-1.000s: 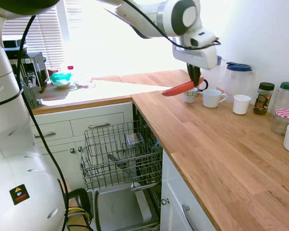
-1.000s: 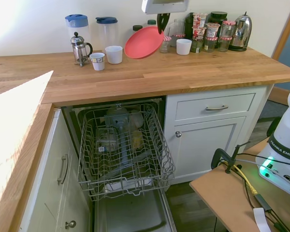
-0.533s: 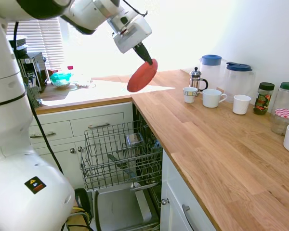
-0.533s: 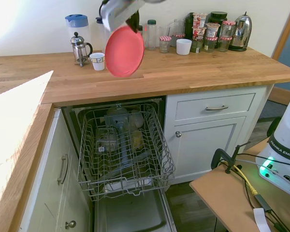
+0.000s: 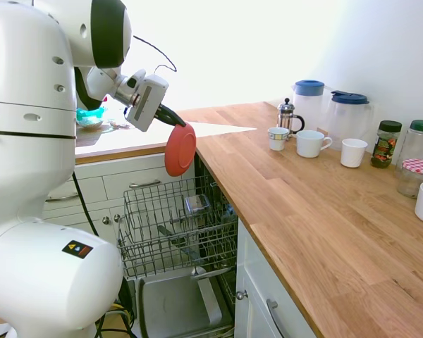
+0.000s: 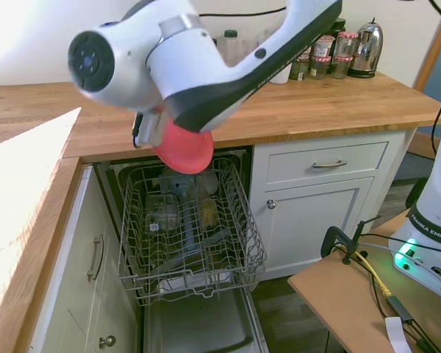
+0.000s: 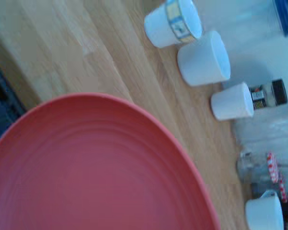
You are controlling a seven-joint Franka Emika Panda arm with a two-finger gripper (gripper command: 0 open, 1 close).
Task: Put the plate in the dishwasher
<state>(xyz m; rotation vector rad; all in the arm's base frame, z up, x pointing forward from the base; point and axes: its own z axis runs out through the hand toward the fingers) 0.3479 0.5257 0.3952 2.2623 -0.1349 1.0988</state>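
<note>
I need to release the coral-red plate from my gripper inside the wire rack's side (image 5: 142, 221) farthest from the wooden counter.
The coral-red plate (image 5: 180, 148) hangs on edge in the air above the pulled-out wire rack (image 5: 175, 229) of the open dishwasher (image 6: 187, 220). My gripper (image 5: 175, 120) is shut on the plate's upper rim, just off the corner of the wooden counter (image 5: 317, 211). In the second exterior view the plate (image 6: 184, 147) shows below my arm, over the rack's back part. The plate (image 7: 96, 167) fills the lower left of the wrist view, with white mugs (image 7: 204, 60) on the counter behind it.
The rack holds a few glass and plastic items (image 6: 178, 209). The dishwasher's grey inner door (image 6: 198, 327) lies open below. White mugs (image 5: 311, 143), a French press (image 5: 287, 115), jugs and jars stand along the counter's back. White cabinets flank the dishwasher.
My arm has swung the plate from over the counter by the mugs, off its edge and down, until it hangs on edge above the dishwasher rack.
</note>
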